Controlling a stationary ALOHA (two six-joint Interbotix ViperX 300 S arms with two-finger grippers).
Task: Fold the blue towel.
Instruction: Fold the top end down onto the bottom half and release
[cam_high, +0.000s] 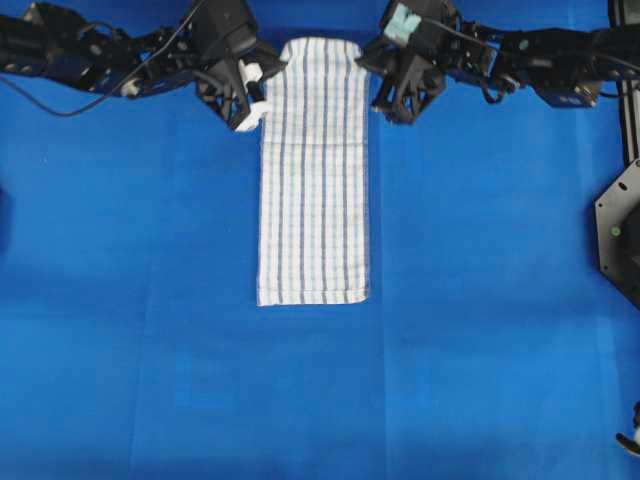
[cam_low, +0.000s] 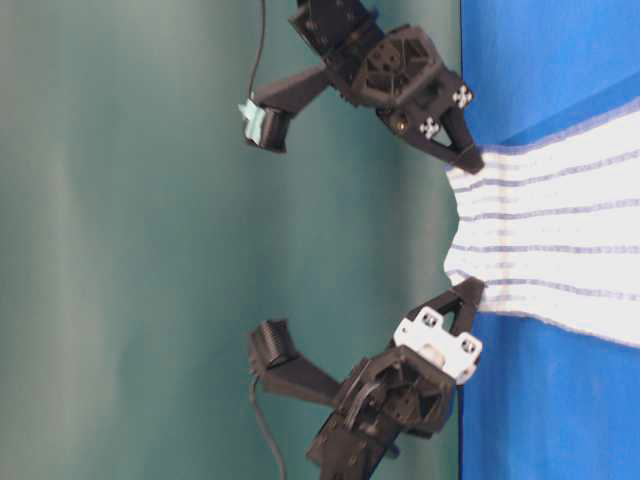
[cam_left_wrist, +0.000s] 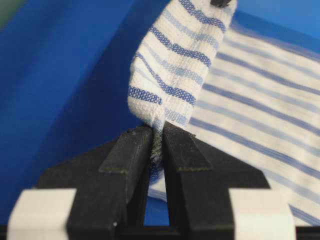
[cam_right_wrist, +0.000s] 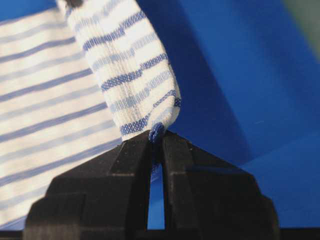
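Note:
My left gripper should release the raised corner of the blue-striped white towel, now held off the table, over the flat near corner on the same side (cam_high: 265, 302).
The towel (cam_high: 315, 180), white with thin blue stripes, lies as a long narrow strip down the middle of the table. Its far end is raised off the surface (cam_low: 480, 225) and held at both corners. My left gripper (cam_high: 262, 105) is shut on the far left corner; in the left wrist view the cloth (cam_left_wrist: 175, 65) rises from between the black fingertips of this gripper (cam_left_wrist: 157, 132). My right gripper (cam_high: 374, 75) is shut on the far right corner, with the hem of the towel (cam_right_wrist: 125, 65) pinched at the tips of that gripper (cam_right_wrist: 156, 135). The near end (cam_high: 312, 295) rests flat.
A plain blue covering (cam_high: 150, 300) spreads over the whole table. A black mount (cam_high: 620, 230) stands at the right edge. Both arms reach in along the far edge, and a green backdrop (cam_low: 130, 250) lies behind them.

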